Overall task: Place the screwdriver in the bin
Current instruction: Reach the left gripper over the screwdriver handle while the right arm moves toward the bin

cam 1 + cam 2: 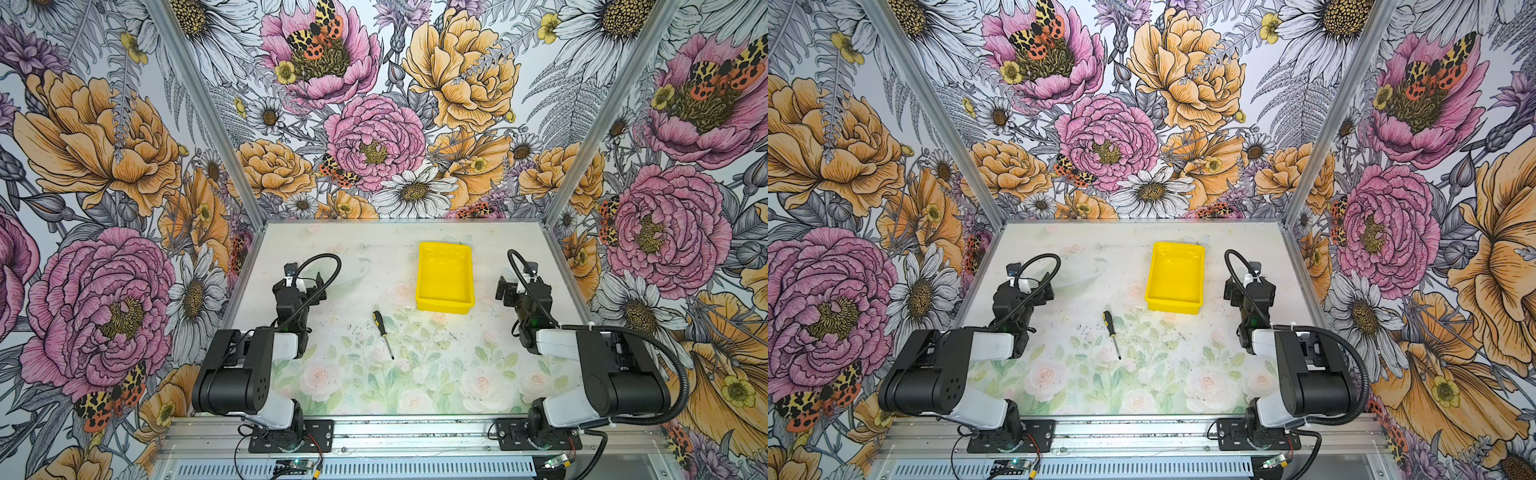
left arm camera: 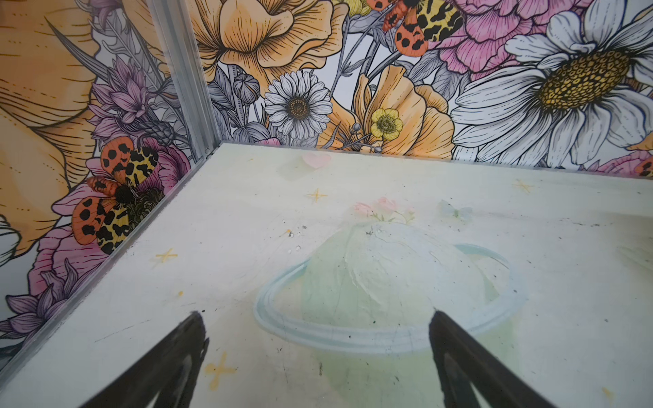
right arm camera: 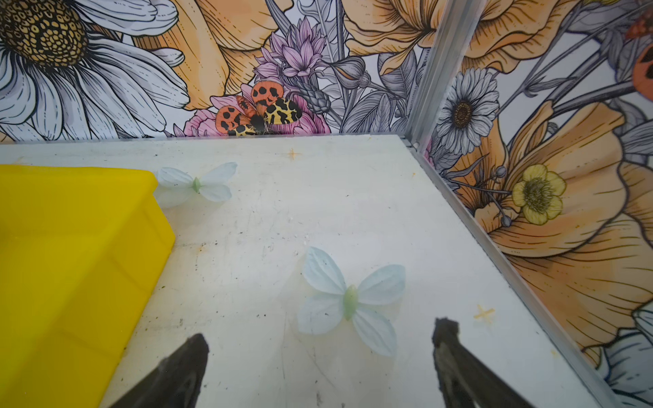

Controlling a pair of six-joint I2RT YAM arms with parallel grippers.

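Next, I move my left gripper to the screwdriver and close it on the middle of its black handle (image 1: 380, 323), just past the handle's yellow end.
The screwdriver (image 1: 383, 334) (image 1: 1112, 334), black-handled with yellow accents and a thin shaft, lies flat near the middle of the mat, its tip pointing toward the front. The yellow bin (image 1: 444, 306) (image 1: 1173, 306) stands behind it and to its right, with nothing inside. My left gripper (image 1: 303, 279) (image 1: 1030, 286) (image 2: 316, 313) is open over the mat's left side, well left of the screwdriver and holding nothing. My right gripper (image 1: 519, 286) (image 1: 1248, 286) (image 3: 323, 329) is open and holding nothing, just right of the bin (image 3: 70, 265). Neither wrist view shows the screwdriver.
Floral walls with aluminium corner posts (image 1: 208, 112) (image 1: 615, 112) close in the mat at the left, back and right. The arm bases sit on a metal rail (image 1: 415, 430) along the front edge. Butterflies (image 3: 349, 300) and a ringed shape (image 2: 388, 282) are flat prints on the mat.
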